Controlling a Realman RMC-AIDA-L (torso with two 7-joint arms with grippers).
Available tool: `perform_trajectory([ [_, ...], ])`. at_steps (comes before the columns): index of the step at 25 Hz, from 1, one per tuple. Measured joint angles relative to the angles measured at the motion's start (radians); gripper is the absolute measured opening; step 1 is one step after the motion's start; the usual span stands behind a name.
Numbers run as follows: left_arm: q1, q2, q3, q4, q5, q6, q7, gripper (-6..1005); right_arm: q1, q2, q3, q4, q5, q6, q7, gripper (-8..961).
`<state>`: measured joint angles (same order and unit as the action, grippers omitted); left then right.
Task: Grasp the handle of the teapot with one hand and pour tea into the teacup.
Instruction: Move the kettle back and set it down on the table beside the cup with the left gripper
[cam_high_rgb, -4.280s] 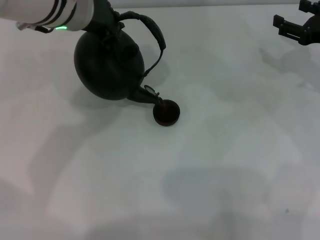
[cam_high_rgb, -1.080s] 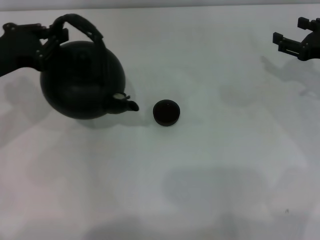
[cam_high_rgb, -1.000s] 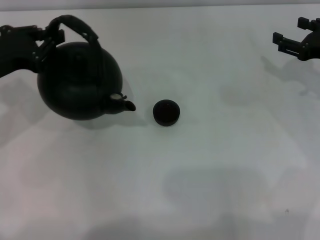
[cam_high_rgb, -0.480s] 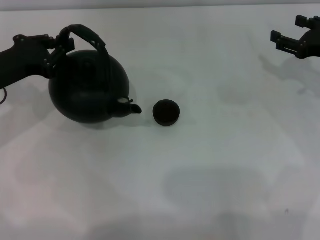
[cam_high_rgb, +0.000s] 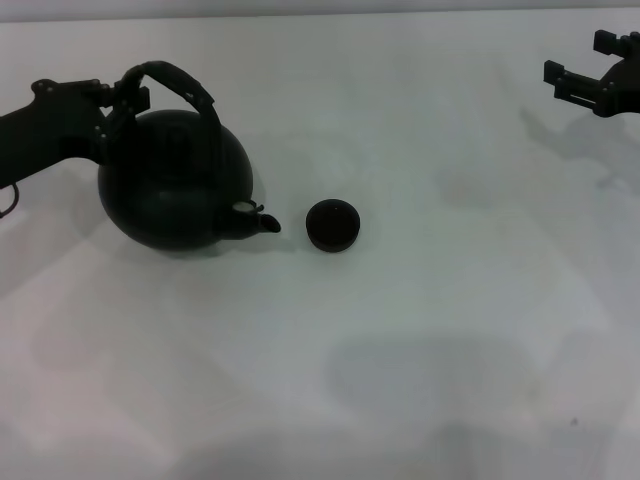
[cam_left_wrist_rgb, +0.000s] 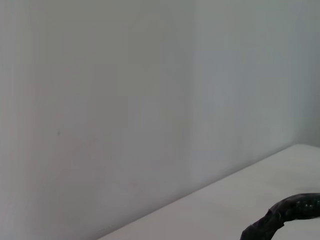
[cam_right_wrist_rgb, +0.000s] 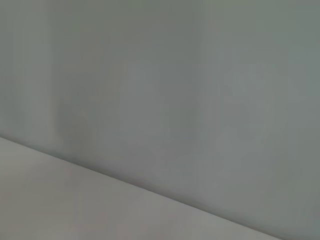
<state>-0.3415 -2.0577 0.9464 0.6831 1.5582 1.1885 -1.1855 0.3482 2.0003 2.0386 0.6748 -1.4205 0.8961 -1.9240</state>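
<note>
I need to lower the black teapot, still held just above the table, with my left gripper onto the white table a short gap from the teacup (cam_high_rgb: 190, 203) before I let go.
The black teapot (cam_high_rgb: 175, 185) is held upright just above the left of the white table, its short spout (cam_high_rgb: 262, 222) pointing right at the small black teacup (cam_high_rgb: 332, 224), a short gap between them. My left gripper (cam_high_rgb: 120, 100) reaches in from the left and is shut on the left end of the arched handle (cam_high_rgb: 180, 80). A piece of the handle's textured wrap (cam_left_wrist_rgb: 287, 215) shows in the left wrist view. My right gripper (cam_high_rgb: 585, 70) is parked open at the far right back of the table, far from both. What the cup holds cannot be seen.
The white table (cam_high_rgb: 420, 330) stretches out in front of and to the right of the cup. A pale wall (cam_left_wrist_rgb: 125, 100) stands behind the table's back edge. The right wrist view shows only wall and table.
The teapot was tilted with its spout over the cup; it is now upright to the cup's left. Over the last second it shifted slightly right but has not yet settled on the table. The right arm stayed put.
</note>
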Motion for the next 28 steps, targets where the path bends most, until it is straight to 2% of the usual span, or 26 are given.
perform_trajectory([
  [11, -0.014, -0.009, 0.004, -0.051, 0.005, -0.052, 0.039, 124, 0.003, 0.0, 0.0, -0.013, 0.0, -0.004, -0.006, 842],
  [28, -0.014, -0.018, 0.006, -0.056, 0.0, -0.094, 0.039, 108, 0.003, 0.0, 0.0, -0.014, 0.0, -0.013, -0.007, 841],
])
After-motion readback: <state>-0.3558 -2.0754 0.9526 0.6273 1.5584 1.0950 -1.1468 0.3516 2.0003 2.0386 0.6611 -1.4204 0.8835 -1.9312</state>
